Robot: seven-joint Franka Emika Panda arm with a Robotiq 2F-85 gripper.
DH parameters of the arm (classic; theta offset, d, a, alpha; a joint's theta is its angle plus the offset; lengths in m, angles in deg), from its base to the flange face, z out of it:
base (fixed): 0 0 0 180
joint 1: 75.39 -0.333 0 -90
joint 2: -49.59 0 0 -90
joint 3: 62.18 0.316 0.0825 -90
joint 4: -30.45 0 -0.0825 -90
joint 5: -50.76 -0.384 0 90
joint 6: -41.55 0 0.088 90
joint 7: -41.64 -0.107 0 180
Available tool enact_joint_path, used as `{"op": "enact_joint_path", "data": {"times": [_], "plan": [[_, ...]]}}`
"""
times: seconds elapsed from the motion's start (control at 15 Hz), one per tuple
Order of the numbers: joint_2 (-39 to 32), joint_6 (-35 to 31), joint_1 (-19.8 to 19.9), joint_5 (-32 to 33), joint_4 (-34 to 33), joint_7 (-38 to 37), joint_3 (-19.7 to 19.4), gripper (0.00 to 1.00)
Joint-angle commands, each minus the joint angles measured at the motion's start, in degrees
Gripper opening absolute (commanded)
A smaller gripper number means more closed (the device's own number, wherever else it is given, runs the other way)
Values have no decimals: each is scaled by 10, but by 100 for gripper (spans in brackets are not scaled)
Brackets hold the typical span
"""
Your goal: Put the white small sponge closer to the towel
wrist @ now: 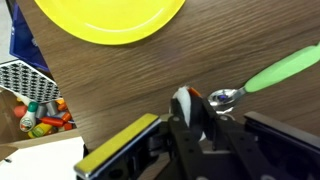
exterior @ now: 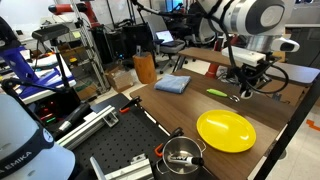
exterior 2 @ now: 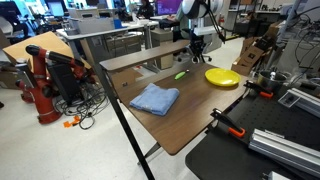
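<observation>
Next, I let go of the white small sponge on the bare table (exterior: 183, 98) between the towel and the yellow plate, closer to the towel.
In the wrist view my gripper (wrist: 190, 122) is shut on the white small sponge (wrist: 186, 106), a small off-white lump with an orange edge, held just above the wooden table. A green-handled spoon (wrist: 285, 68) lies right beside it. In both exterior views the gripper (exterior: 243, 88) (exterior 2: 197, 45) hangs over the table's far side near the green spoon (exterior: 216, 93) (exterior 2: 181, 73); the sponge is too small to make out there. The towel (exterior: 173, 84) (exterior 2: 155, 98), a folded blue-grey cloth, lies flat and well apart from the gripper.
A round yellow plate (exterior: 225, 130) (exterior 2: 222, 76) (wrist: 110, 18) lies on the table close to the gripper. A metal pot (exterior: 183, 155) and a red-handled tool (exterior 2: 228, 124) sit near the black breadboard (exterior: 120, 150). The table edge (wrist: 55, 120) runs at the left of the wrist view.
</observation>
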Motion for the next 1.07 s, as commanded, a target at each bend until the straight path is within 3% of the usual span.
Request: {"op": "enact_joint_path", "data": {"times": [0.0, 0.53, 0.8, 1.0], "plan": [[97, -42, -34, 34, 140, 12, -2, 6], [226, -139, -155, 142, 378, -47, 9, 6], [241, -181, -205, 188, 439, -88, 13, 6], [237, -204, -217, 202, 456, -92, 16, 6]]}}
